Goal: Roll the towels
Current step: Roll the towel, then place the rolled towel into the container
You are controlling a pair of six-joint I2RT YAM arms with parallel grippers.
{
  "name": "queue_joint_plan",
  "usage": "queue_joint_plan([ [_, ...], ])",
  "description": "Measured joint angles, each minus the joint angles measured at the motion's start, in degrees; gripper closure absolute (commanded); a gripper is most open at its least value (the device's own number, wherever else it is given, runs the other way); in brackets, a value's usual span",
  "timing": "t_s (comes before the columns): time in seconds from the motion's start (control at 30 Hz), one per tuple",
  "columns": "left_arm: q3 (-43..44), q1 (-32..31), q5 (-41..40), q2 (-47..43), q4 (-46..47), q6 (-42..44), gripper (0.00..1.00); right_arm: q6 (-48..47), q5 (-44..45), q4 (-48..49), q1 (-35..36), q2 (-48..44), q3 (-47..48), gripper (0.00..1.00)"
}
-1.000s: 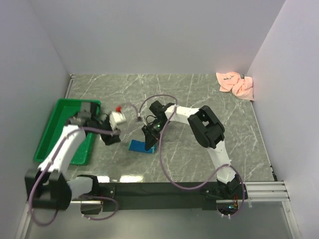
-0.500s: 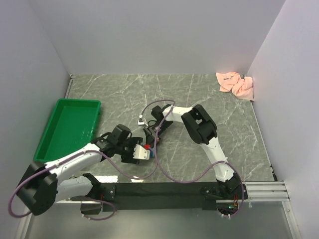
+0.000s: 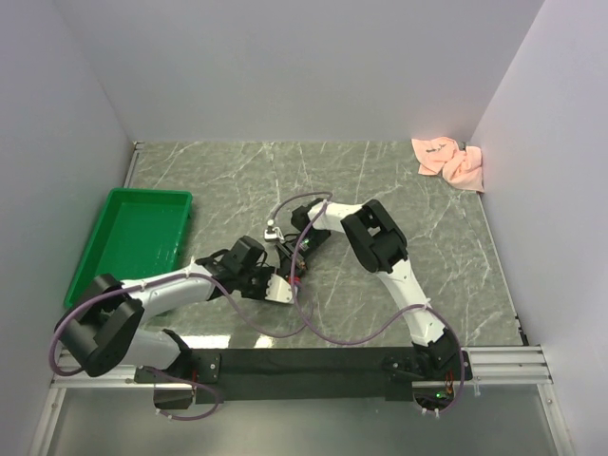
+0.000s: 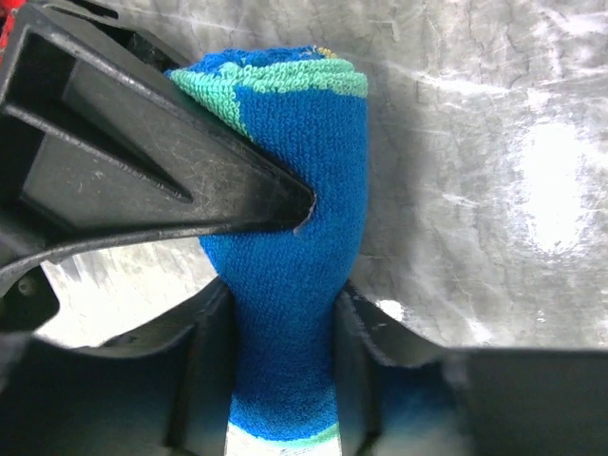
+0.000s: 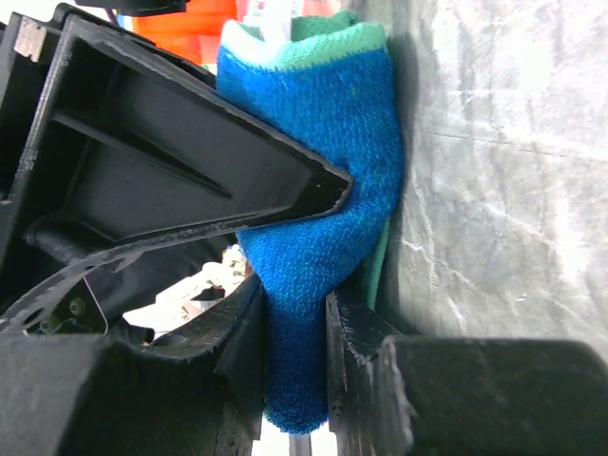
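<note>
I need to release the teal and blue towel with my left gripper in the green tray's far corner (image 3: 172, 223) nearest the table's middle.
The teal and blue towel (image 4: 294, 142) is a tight roll on the marble table (image 3: 380, 171), almost hidden under both grippers in the top view. My left gripper (image 4: 285, 296) is shut on one end of the roll, both fingers pressing into the blue cloth. My right gripper (image 5: 294, 302) is shut on the same towel (image 5: 323, 114) from the other side. From above, the left gripper (image 3: 276, 286) and right gripper (image 3: 290, 258) meet at the table's middle. The pale pink towel (image 3: 452, 161) lies crumpled in the far right corner.
A green plastic tray (image 3: 133, 242) sits at the left edge of the table, beside the left arm. White walls close in the table at the back and on both sides. Purple cables loop around both arms near the centre.
My left arm swung from over the green tray to the table's middle, and its jaws closed on the towel roll. The right gripper kept its hold, shifting slightly.
</note>
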Motion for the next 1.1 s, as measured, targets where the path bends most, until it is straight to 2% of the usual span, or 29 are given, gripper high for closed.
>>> queue_joint_plan([
  [0.07, 0.9, 0.0, 0.1, 0.8, -0.8, 0.2, 0.71, -1.5, -0.5, -1.7, -0.1, 0.5, 0.8, 1.00],
  [0.1, 1.4, 0.0, 0.1, 1.2, -1.4, 0.2, 0.78, -2.0, -0.6, -2.3, -0.1, 0.6, 1.0, 0.94],
  [0.13, 2.2, 0.0, 0.1, 1.7, -2.4, 0.2, 0.81, -2.3, -0.5, -2.5, -0.1, 0.6, 1.0, 0.81],
  [0.17, 3.1, 0.0, 0.2, 2.3, -3.5, 0.1, 0.85, -2.3, -0.4, -2.5, -0.2, 0.6, 1.0, 0.74],
  [0.2, 4.0, 0.0, 0.2, 2.9, -4.7, -0.1, 0.96, -2.1, -0.2, -2.4, -0.2, 0.6, 0.9, 0.64],
  [0.23, 4.7, 0.0, 0.3, 3.3, -5.7, -0.3, 0.99, -1.2, 0.0, -1.4, -0.3, 0.2, 0.2, 0.57],
  [0.3, 5.9, 0.0, 0.8, 3.9, -7.5, -0.9, 0.99, 1.0, 0.8, 0.7, -0.9, -1.2, -1.8, 0.50],
  [0.37, 6.9, -0.2, 2.0, 4.1, -9.4, -2.3, 0.99, 4.9, 2.8, 2.8, -1.5, -3.8, -5.3, 0.36],
  [0.4, 7.3, -0.3, 2.4, 4.1, -10.6, -3.2, 0.99, 6.7, 4.0, 3.6, -2.0, -5.3, -6.8, 0.33],
  [0.43, 7.6, -0.4, 2.8, 4.1, -11.6, -4.1, 0.99, 8.0, 5.3, 4.4, -2.7, -6.8, -8.0, 0.17],
  [0.6, 9.5, 0.8, 4.4, 4.2, -17.6, -10.5, 0.99, 11.6, 14.0, 8.3, -9.2, -13.4, -8.9, 0.14],
  [0.73, 13.6, 6.1, 6.3, 5.6, -23.4, -16.8, 0.99, 11.8, 18.8, 9.2, -15.3, -16.7, -8.9, 0.13],
  [0.87, 20.7, 16.1, 9.4, 7.0, -27.6, -23.0, 0.99, 11.3, 21.1, 8.2, -19.5, -20.5, -9.7, 0.13],
  [1.1, 33.7, 33.2, 13.4, 7.3, -34.6, -29.5, 1.00, 7.6, 22.2, 2.7, -22.3, -25.9, -10.8, 0.06],
])
